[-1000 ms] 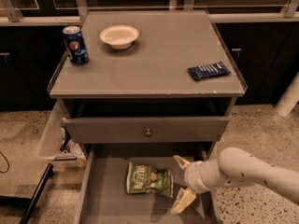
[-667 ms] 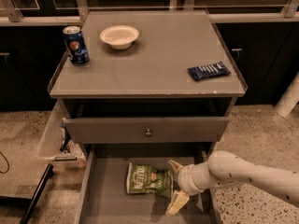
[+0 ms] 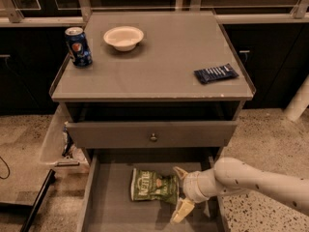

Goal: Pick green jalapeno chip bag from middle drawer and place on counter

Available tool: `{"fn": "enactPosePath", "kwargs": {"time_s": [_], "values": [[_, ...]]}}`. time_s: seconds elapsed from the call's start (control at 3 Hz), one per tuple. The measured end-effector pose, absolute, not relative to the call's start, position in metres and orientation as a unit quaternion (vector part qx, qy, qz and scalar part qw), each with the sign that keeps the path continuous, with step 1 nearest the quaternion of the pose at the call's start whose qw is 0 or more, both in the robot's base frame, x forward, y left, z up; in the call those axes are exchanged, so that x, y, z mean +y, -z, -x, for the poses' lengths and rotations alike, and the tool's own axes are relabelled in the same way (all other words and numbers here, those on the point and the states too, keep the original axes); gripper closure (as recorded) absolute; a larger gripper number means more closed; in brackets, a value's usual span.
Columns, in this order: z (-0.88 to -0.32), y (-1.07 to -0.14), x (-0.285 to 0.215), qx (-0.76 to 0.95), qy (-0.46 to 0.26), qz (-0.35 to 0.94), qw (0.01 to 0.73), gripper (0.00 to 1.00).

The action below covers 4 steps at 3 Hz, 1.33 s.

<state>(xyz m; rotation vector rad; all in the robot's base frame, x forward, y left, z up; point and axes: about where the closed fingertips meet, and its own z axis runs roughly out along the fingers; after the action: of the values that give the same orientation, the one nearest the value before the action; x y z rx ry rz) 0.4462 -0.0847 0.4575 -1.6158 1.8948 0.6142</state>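
My gripper is going to close on the chip bag's end [image 3: 174, 188] farthest from the pale bin, so that the green jalapeno chip bag can be lifted out of the drawer.
The green jalapeno chip bag [image 3: 152, 186] lies flat on the grey bottom of the open middle drawer [image 3: 108, 202]. My gripper [image 3: 178, 192] reaches in from the right at the bag's right end. Its fingers [image 3: 182, 210] are spread apart, one above and one below the bag's right edge. The bag rests on the drawer floor. The counter [image 3: 164, 57] is the grey cabinet top above.
On the counter stand a blue soda can [image 3: 78, 46], a white bowl [image 3: 123, 37] and a dark-blue wrapped bar [image 3: 216, 73]. A shut drawer front with a round knob [image 3: 153, 137] sits above the open drawer. A pale bin [image 3: 58, 139] hangs at the cabinet's left.
My gripper has moved left along the drawer toward the bag, so its spread fingers now bracket the bag's right end. The bag has not moved.
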Motion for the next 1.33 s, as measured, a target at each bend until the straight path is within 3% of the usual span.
{"fn": "enactPosePath", "kwargs": {"time_s": [1.33], "values": [[-0.483, -0.375, -0.064, 0.715, -0.269, 0.571, 0.301, 0.00]]}}
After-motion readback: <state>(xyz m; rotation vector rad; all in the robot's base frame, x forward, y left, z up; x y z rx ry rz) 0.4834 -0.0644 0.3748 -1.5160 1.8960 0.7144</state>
